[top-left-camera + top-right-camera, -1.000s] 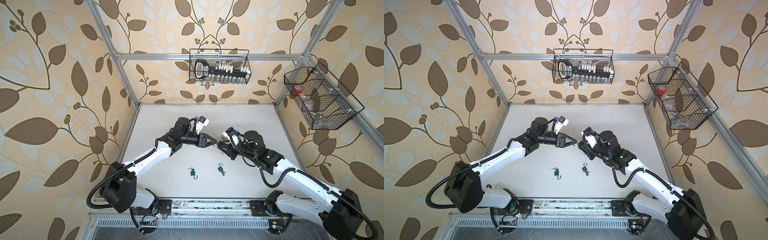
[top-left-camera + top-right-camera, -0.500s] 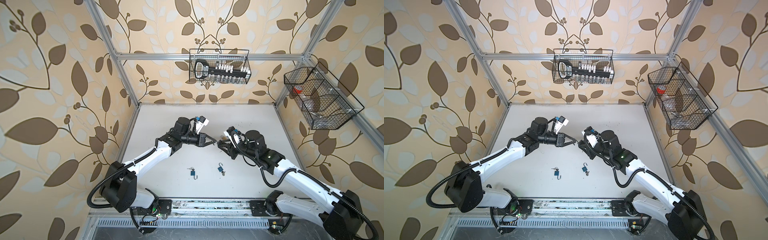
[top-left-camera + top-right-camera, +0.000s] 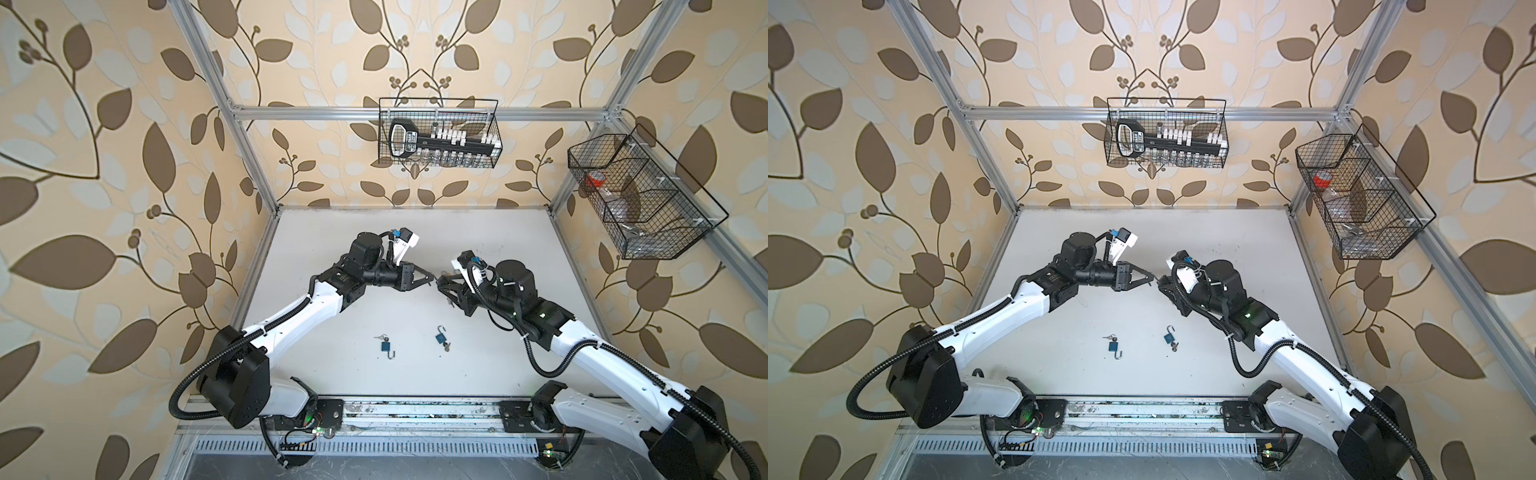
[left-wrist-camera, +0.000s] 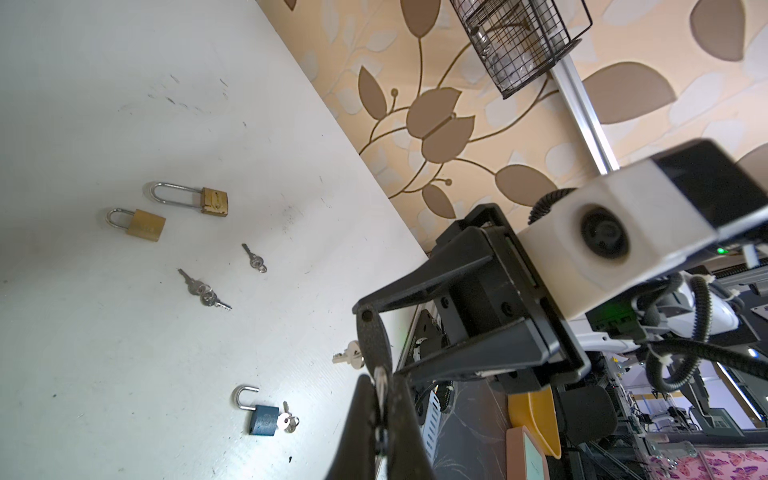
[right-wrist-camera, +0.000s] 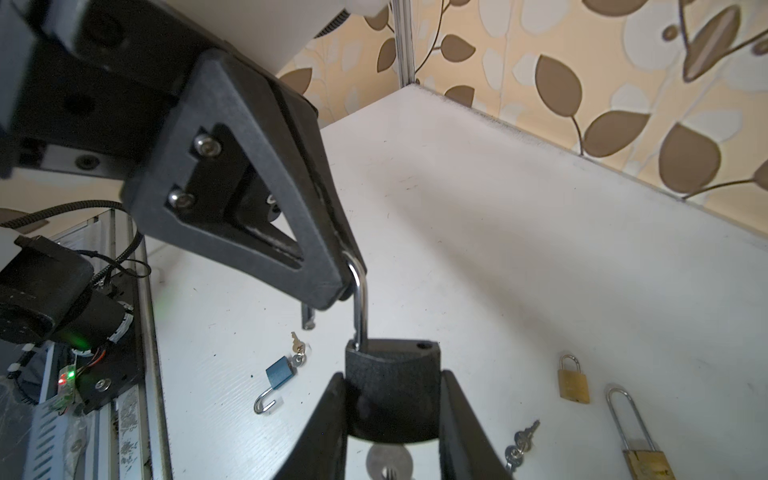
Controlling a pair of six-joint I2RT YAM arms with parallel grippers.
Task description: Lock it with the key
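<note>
The robot's right gripper is pinching the black padlock's narrow sides, so it should open, back off and take the padlock's broad sides (image 5: 392,396) while the left gripper holds the shackle.
A black padlock (image 5: 392,399) is held off the table, with my right gripper (image 5: 392,376) shut on the sides of its body. A silver key (image 5: 388,459) sticks out of the body's underside. The steel shackle (image 5: 360,307) stands up from one hole, and the other hole (image 5: 424,345) is empty. My left gripper (image 4: 379,386) is shut on the shackle's (image 4: 379,376) bend. In both top views the two grippers meet tip to tip above the table's middle, left gripper (image 3: 433,281) against right gripper (image 3: 448,286).
Two open blue padlocks (image 3: 385,345) (image 3: 439,338) with keys in them lie near the front. Two brass padlocks (image 4: 145,224) (image 4: 214,201), a key bunch (image 4: 203,291) and loose keys (image 4: 254,257) (image 4: 351,355) lie below the arms. Wire baskets (image 3: 438,133) (image 3: 640,195) hang on the walls.
My left gripper's jaws have closed onto the shackle. Both arms have stayed almost where they were, and the right gripper keeps its hold on the padlock body.
</note>
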